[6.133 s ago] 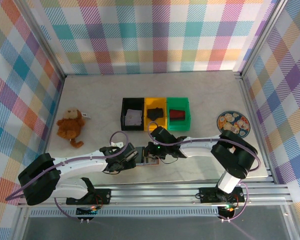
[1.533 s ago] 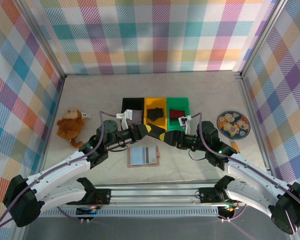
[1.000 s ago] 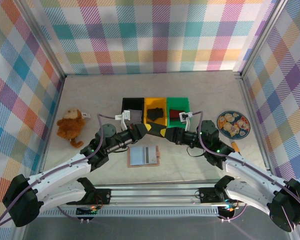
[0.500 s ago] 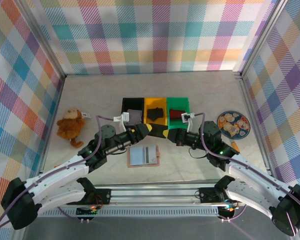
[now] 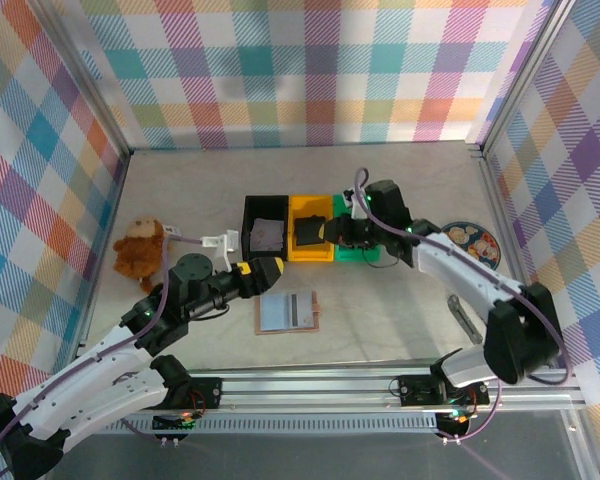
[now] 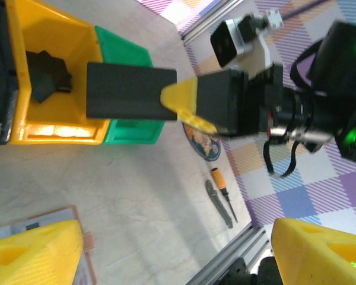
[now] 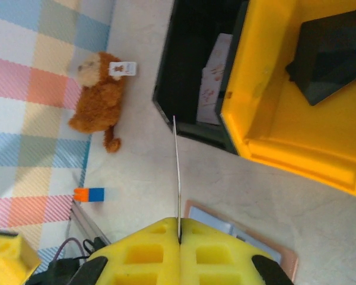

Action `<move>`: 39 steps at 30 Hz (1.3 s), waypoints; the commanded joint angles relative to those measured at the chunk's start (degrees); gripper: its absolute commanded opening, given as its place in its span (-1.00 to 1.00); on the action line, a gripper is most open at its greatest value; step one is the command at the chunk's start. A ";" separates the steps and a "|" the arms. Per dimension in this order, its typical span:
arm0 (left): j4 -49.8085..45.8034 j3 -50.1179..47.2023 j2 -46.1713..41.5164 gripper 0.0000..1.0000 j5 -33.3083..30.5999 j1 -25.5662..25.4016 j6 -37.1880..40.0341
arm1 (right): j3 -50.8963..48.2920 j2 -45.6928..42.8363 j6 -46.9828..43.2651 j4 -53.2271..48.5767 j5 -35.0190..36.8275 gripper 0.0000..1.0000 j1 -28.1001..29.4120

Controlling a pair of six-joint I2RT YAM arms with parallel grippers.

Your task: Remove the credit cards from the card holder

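The dark credit card will go in the yellow bin. My right gripper will let go of it there, over the near edge of the dark pile (image 5: 312,239) (image 7: 331,101).
The card holder (image 5: 288,312) lies open and flat on the table, pinkish-tan rim around a pale blue-grey inside; its corner also shows under the right fingers (image 7: 240,230). My right gripper (image 5: 327,232) hangs over the yellow bin (image 5: 310,207), shut on a dark credit card (image 6: 130,90). The right wrist view shows that card edge-on as a thin line (image 7: 177,172) pinched at the right gripper's tips (image 7: 179,230). My left gripper (image 5: 270,270) hovers well above and left of the holder, open and holding nothing, its yellow fingers (image 6: 32,255) spread wide apart.
Black (image 5: 264,230), yellow and green (image 5: 358,215) bins stand in a row behind the holder; black cards (image 7: 335,53) lie in the yellow one. A toy monkey (image 5: 142,250) sits left. A patterned plate (image 5: 467,243), a screwdriver (image 6: 223,191) and a grey tool (image 6: 218,205) lie right.
Both grippers met on the card above the holder. The left one has since opened and pulled back left, while the right gripper, shut on the card, has carried it to the bins.
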 commanded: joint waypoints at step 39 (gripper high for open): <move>-4.22 -2.13 -0.94 0.68 -2.29 0.35 3.06 | 28.34 31.29 -3.75 -15.06 8.07 -0.14 -1.22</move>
